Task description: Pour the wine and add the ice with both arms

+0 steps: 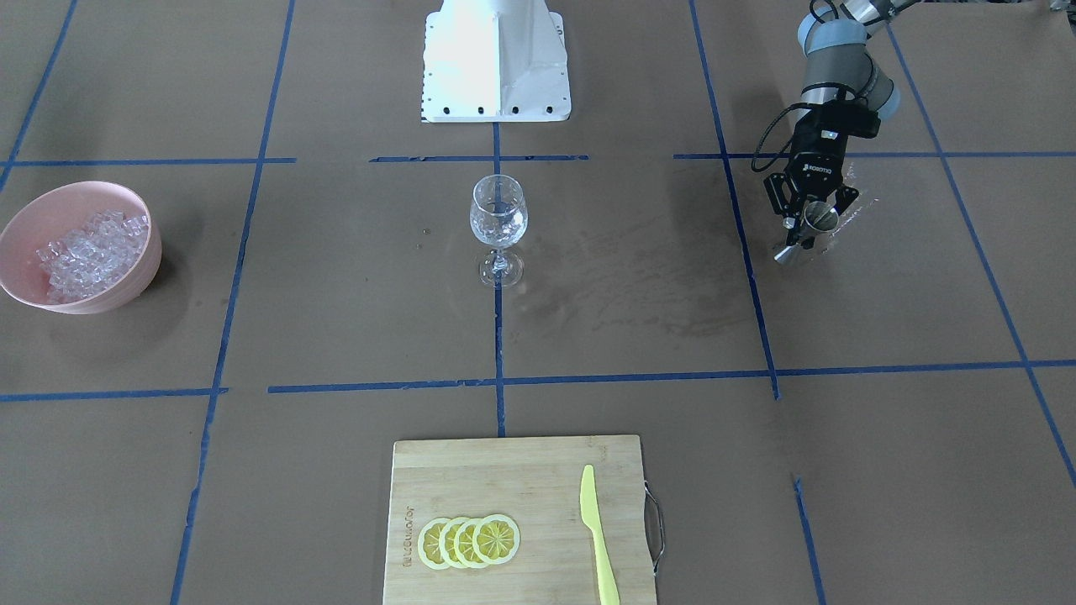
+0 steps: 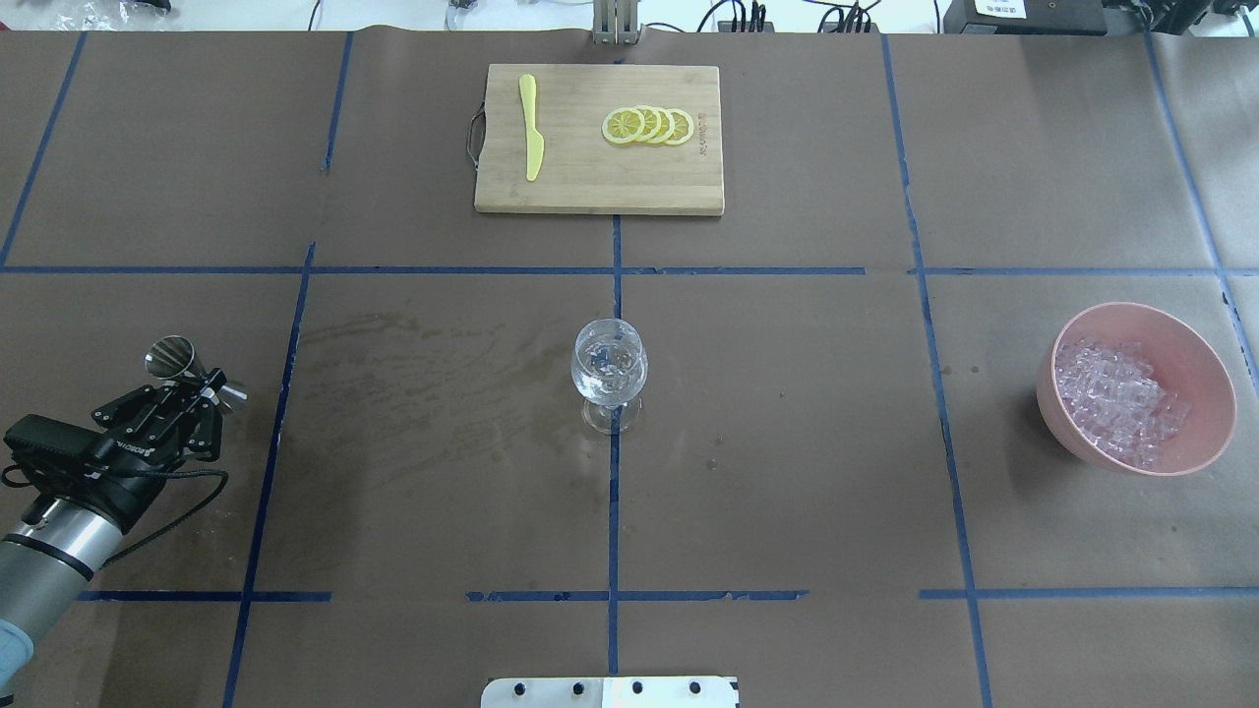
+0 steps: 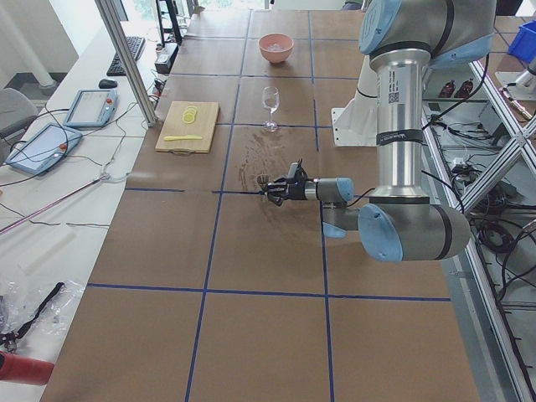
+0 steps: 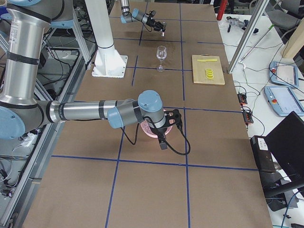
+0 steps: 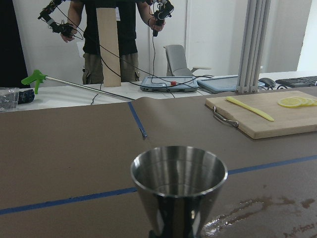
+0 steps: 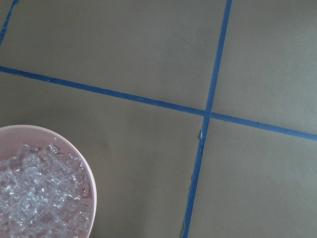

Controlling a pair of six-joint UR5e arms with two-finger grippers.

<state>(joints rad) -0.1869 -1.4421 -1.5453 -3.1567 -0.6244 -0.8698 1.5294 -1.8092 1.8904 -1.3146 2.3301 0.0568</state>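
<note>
The robot's left gripper should set the steel jigger down close beside the blue tape line [image 1: 762,252], on the side away from the wine glass.
My left gripper [image 2: 202,383] is shut on a steel jigger [image 2: 175,356] at the table's left side; the jigger also shows in the front view [image 1: 809,228]. In the left wrist view the jigger [image 5: 178,183] stands upright, and I see no wine in it. A clear stemmed wine glass [image 2: 610,369] stands at the table's middle with no dark liquid in it. The ice [image 2: 1116,398] fills a pink bowl [image 2: 1205,393] at the right. My right gripper [image 4: 162,137] hangs beside that bowl; I cannot tell if it is open. The right wrist view shows the ice [image 6: 34,193].
A wooden cutting board [image 2: 590,187] with lemon slices [image 2: 647,126] and a yellow knife [image 2: 531,128] lies at the far middle. The white robot base [image 1: 496,63] stands at the near edge. A wet smear [image 2: 413,364] marks the paper between jigger and glass.
</note>
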